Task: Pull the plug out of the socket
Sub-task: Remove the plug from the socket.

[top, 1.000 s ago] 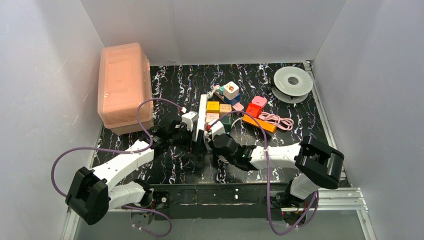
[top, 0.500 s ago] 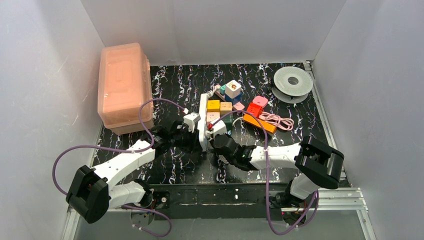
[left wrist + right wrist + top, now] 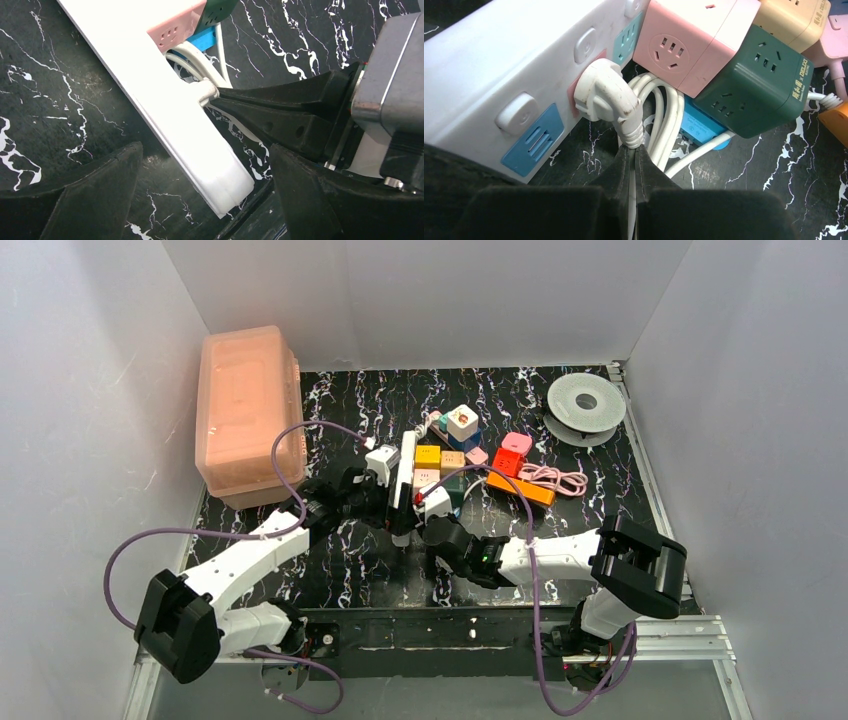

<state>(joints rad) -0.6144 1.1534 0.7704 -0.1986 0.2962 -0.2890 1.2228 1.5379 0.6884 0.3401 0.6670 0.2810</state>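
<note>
The plug's thin cord is pinched too low in my right gripper, so next I open that gripper and take the plug's ribbed collar (image 3: 630, 132) before I pull.
The socket, a long white power strip (image 3: 499, 60) with pastel outlet faces, lies on its side; it also shows in the top view (image 3: 406, 462). A white plug (image 3: 604, 95) sits in its pink outlet. My right gripper (image 3: 634, 150) is shut on the plug's cord just below the ribbed collar; it shows in the top view (image 3: 428, 504). My left gripper (image 3: 205, 150) is open, its fingers (image 3: 85, 190) on either side of the strip's near end (image 3: 220, 175) without touching it. In the top view the left gripper (image 3: 388, 502) is left of the strip.
Pink (image 3: 694, 40) and green (image 3: 754, 85) cube sockets and a blue one crowd the plug's right side, with looped white cord between. An orange block (image 3: 520, 488), pink cable (image 3: 555, 480), grey spool (image 3: 586, 405) and peach lidded box (image 3: 248, 415) stand around.
My left gripper has moved farther from the bases along the strip. The strip and my right gripper have shifted slightly with it. The plug stays in the outlet.
</note>
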